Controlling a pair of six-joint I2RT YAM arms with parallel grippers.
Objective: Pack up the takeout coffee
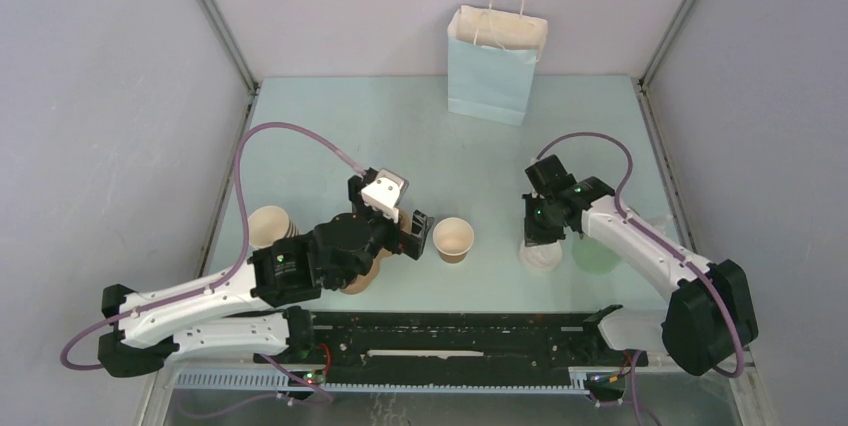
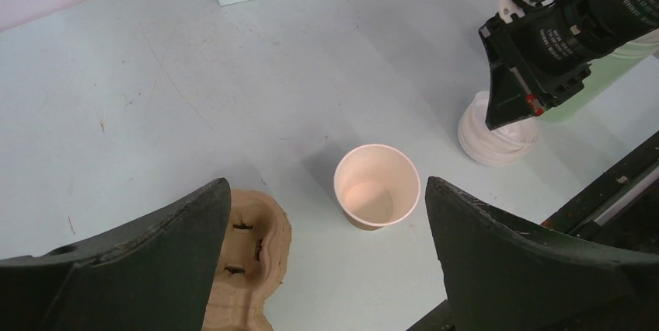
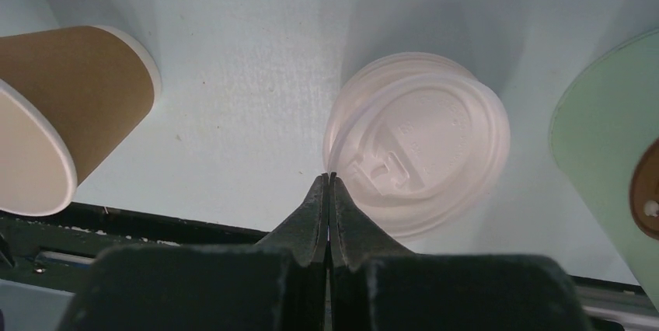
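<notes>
My right gripper pinches the top white lid's rim with just its fingers' ends, so I should open, move lower and take that lid point(image 3: 359, 174) deeper before lifting.
The takeout coffee cup point(image 1: 453, 239) is small, brown kraft with a pale rim. It stands upright, open and empty on the table, and shows in the left wrist view point(image 2: 377, 195) and the right wrist view point(image 3: 54, 113). My left gripper point(image 1: 415, 236) is open and empty, hovering just left of the cup, which sits ahead between its fingers point(image 2: 326, 191). A brown pulp carrier point(image 2: 249, 261) lies under the left finger. My right gripper point(image 3: 329, 177) is shut on the rim of the top white lid of a lid stack point(image 3: 423, 144), right of the cup.
A pale green cup point(image 1: 595, 254) stands right of the lid stack point(image 1: 541, 256). A nested stack of brown cups point(image 1: 268, 226) sits at the left. A light blue paper bag point(image 1: 497, 64) stands at the back. A black rail point(image 1: 450, 336) runs along the near edge.
</notes>
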